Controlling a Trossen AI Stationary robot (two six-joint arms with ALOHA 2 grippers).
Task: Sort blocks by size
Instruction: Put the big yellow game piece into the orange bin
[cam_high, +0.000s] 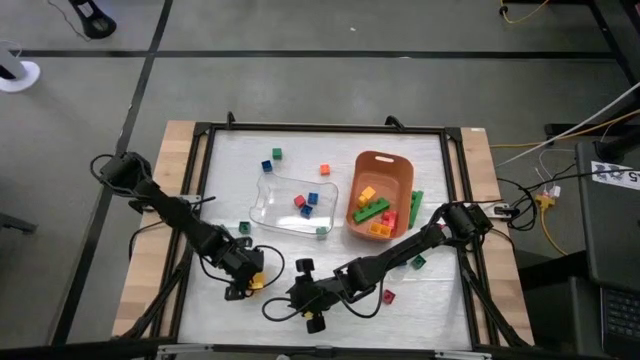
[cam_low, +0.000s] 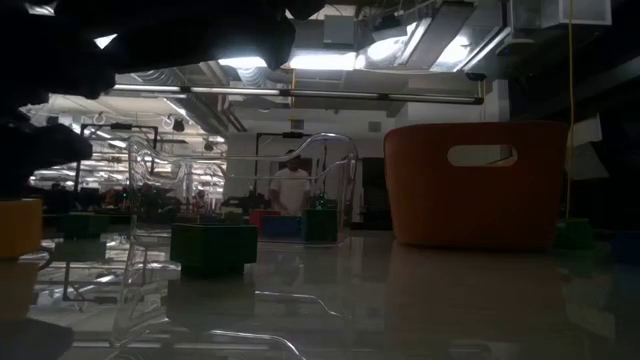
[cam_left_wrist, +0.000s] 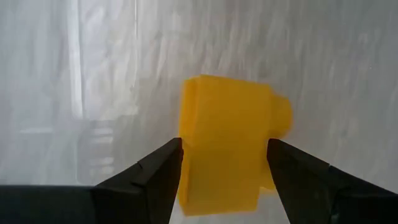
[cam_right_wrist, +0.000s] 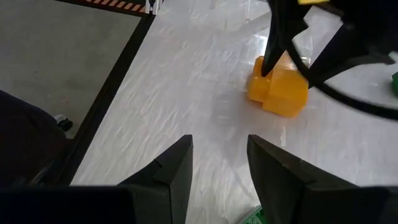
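Observation:
My left gripper has its fingers around the middle of the yellow block. It should open and take the block's near end (cam_left_wrist: 222, 201) to leave room for my right gripper.
A yellow block (cam_left_wrist: 224, 140) lies on the white table near its front edge, a little left of the middle, and also shows in the right wrist view (cam_right_wrist: 278, 88). My left gripper (cam_high: 248, 278) is shut on it. My right gripper (cam_high: 298, 293) is open and empty, just to the right of the block, pointing toward it with bare table between its fingers (cam_right_wrist: 217, 158). Other small blocks lie loose on the table (cam_high: 276, 154), in the clear tray (cam_high: 295, 205) and in the orange bin (cam_high: 380, 195). My left gripper pinches the yellow block's two opposite sides (cam_left_wrist: 186, 155) between its two fingers. The fingers (cam_right_wrist: 273, 53) come at it from above, slanting down. The block's stud (cam_left_wrist: 283, 115) sticks out sideways past one finger. The block's underside seems to rest on the table.
A long green brick (cam_high: 415, 205) leans beside the bin. A green block (cam_high: 418, 262) and a red one (cam_high: 388, 296) lie at the front right, under my right arm. A green block (cam_low: 212, 248) sits near the tray. A person (cam_low: 292, 190) stands far behind the table.

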